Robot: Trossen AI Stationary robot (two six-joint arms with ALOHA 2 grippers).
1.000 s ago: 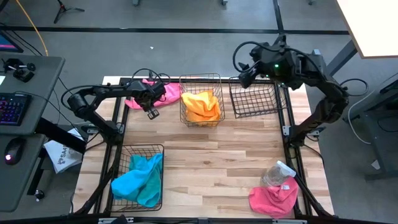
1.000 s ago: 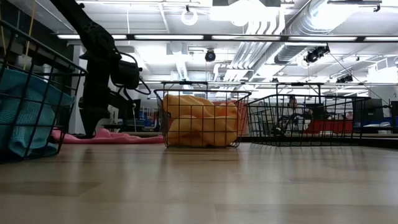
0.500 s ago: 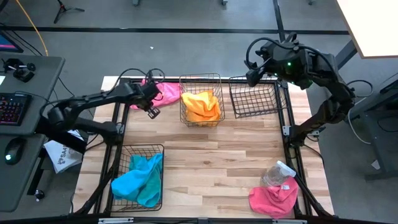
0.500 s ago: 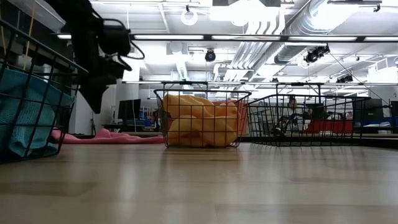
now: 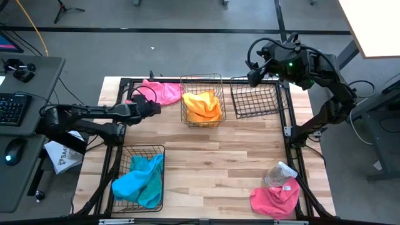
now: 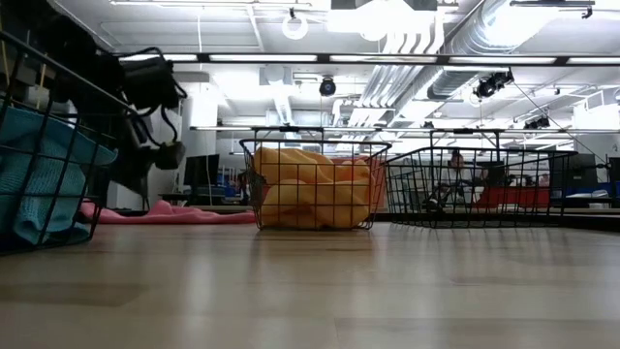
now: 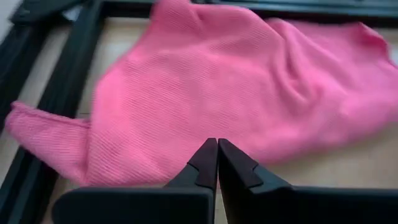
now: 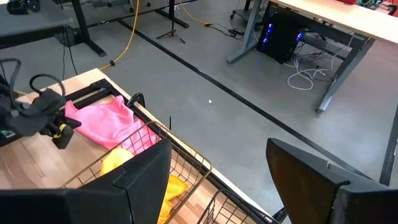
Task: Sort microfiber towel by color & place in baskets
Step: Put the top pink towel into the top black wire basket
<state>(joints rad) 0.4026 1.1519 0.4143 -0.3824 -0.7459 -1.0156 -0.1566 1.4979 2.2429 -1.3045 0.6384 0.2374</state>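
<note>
Next, my left gripper lets go of the pink towel on the bare wood point(image 5: 157, 124) between the baskets of the orange and turquoise towels.
A pink towel point(image 5: 159, 92) point(image 7: 236, 93) lies spread at the table's far left corner, one corner over the black frame. My left gripper point(image 5: 155, 107) point(image 7: 217, 163) is shut and hovers just on the near side of it, pointing at it on a slant, above the table point(image 6: 170, 153). An orange towel point(image 5: 201, 106) fills the middle far basket point(image 5: 201, 78). The far right basket point(image 5: 255, 100) holds nothing. Turquoise towels point(image 5: 139, 181) sit in the near left basket point(image 5: 128, 152). A second pink towel point(image 5: 275, 199) lies near right. My right gripper point(image 5: 253, 75) point(image 8: 227, 186) is open, high over the far edge.
A clear spray bottle point(image 5: 279, 174) lies against the near right pink towel. The black table frame point(image 5: 119, 112) runs along the table's sides. Bare wood point(image 5: 219, 156) spreads across the middle. A desk with keyboard point(image 5: 12, 109) stands left of the table.
My left gripper rose from the table beside the pink towel and tipped from pointing mostly down to a slant, its arm stretching low along the left side. The pink towel stayed where it lay. My right gripper shifted a little toward the table's right.
</note>
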